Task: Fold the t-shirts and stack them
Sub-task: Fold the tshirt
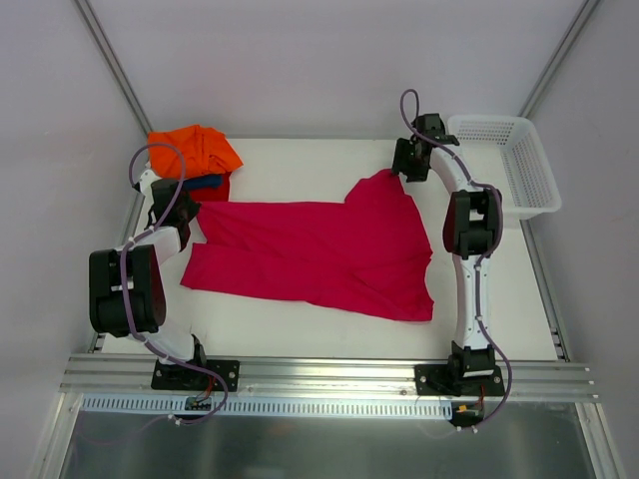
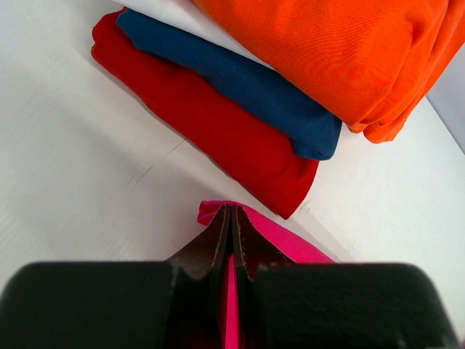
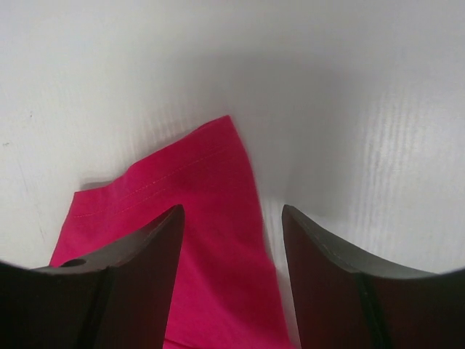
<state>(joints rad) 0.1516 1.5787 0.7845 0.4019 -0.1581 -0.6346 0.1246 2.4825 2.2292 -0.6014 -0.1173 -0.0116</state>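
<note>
The pink t-shirt's far corner lies loose under my right gripper's open fingers, so I will pinch the cloth (image 3: 231, 193) next to its hem before both grippers lift the t-shirt.
The large magenta-pink t-shirt (image 1: 319, 244) lies spread across the middle of the white table. My left gripper (image 1: 192, 215) is at its left edge, shut on a fold of the pink cloth (image 2: 290, 243); in the left wrist view the cloth runs between the closed left gripper (image 2: 232, 211). Just beyond it sits a stack of folded t-shirts: orange (image 2: 341, 51) on top, dark blue (image 2: 247, 83), then red (image 2: 211, 131) lowest. My right gripper (image 1: 404, 172) hangs open over the shirt's far corner (image 3: 203, 174). The open right gripper (image 3: 232, 218) straddles that corner's edge without gripping it.
A white plastic mesh basket (image 1: 509, 160) stands at the back right corner, right of my right arm. The folded stack (image 1: 195, 150) occupies the back left corner. Grey walls close the table in on three sides.
</note>
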